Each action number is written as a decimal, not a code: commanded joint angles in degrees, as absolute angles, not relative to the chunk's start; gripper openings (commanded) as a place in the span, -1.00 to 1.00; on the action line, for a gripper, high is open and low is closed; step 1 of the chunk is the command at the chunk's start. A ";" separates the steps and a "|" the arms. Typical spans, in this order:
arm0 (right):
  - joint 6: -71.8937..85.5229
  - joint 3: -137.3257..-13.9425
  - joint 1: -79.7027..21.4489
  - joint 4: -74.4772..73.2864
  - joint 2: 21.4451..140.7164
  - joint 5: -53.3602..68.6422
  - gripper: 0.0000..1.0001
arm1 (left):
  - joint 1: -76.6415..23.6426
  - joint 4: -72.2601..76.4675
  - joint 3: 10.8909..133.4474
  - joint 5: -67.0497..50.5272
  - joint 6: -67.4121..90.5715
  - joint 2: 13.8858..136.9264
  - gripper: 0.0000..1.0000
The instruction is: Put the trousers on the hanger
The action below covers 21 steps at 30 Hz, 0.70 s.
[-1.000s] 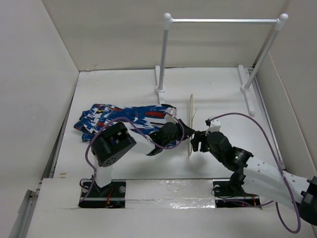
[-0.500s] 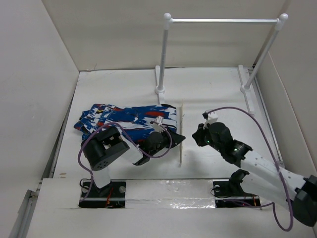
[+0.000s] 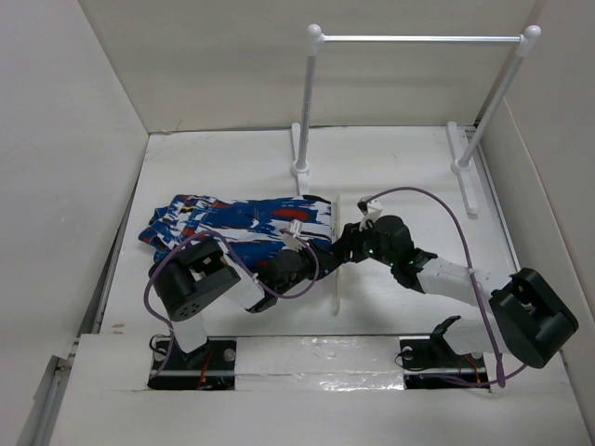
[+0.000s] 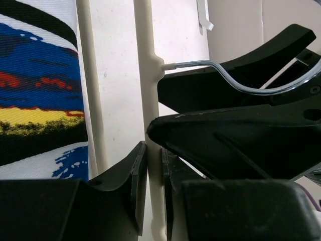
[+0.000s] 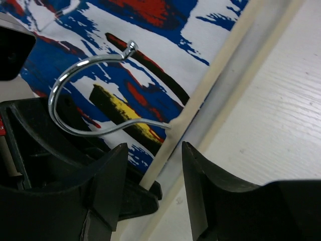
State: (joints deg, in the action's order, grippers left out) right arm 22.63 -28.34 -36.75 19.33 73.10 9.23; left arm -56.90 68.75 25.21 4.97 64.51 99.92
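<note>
My left gripper will take the hanger's bar nearer its end (image 3: pixel 337 305), clear of the trousers, since it now holds the bar close to the hook, beside the trousers.
The trousers (image 3: pixel 232 218) lie bunched on the table at left, blue with white, red, black and yellow streaks. The cream hanger (image 3: pixel 335 295) stands edge-on just right of them. My left gripper (image 3: pixel 323 258) is shut on the hanger's bar (image 4: pixel 144 75), below its metal hook (image 4: pixel 241 83). My right gripper (image 3: pixel 350 247) is open and straddles the same bar (image 5: pixel 200 95) without touching it, just above the left gripper. The hook (image 5: pixel 85 90) shows in front of the trousers (image 5: pixel 150 45). The trousers (image 4: pixel 40 100) lie beside the hanger, not over it.
A white tubular rack (image 3: pixel 418 39) with ball-capped posts stands at the back right. White walls close in the left, back and right sides. Both arms meet at the middle of the table, cables looping over them.
The hanger has shifted left with my left gripper. My right gripper drew back from it to the right, then came back to it with its jaws open.
</note>
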 commanded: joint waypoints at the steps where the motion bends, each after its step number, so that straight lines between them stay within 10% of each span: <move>1: 25.48 -26.64 -36.56 30.66 74.09 14.68 0.04 | -57.04 69.00 24.70 4.83 61.44 97.21 -1.00; 7: 26.37 -27.86 -36.56 29.53 75.66 13.45 0.04 | -57.66 65.66 25.75 4.66 59.68 95.89 -1.00; 12: 29.96 -26.72 -35.43 34.01 78.31 11.87 -1.00 | -57.66 61.90 26.10 4.83 58.36 94.31 -0.53; 21: 30.76 -26.89 -37.35 30.50 74.71 3.61 -1.00 | -63.36 44.22 30.14 12.03 55.20 89.12 0.00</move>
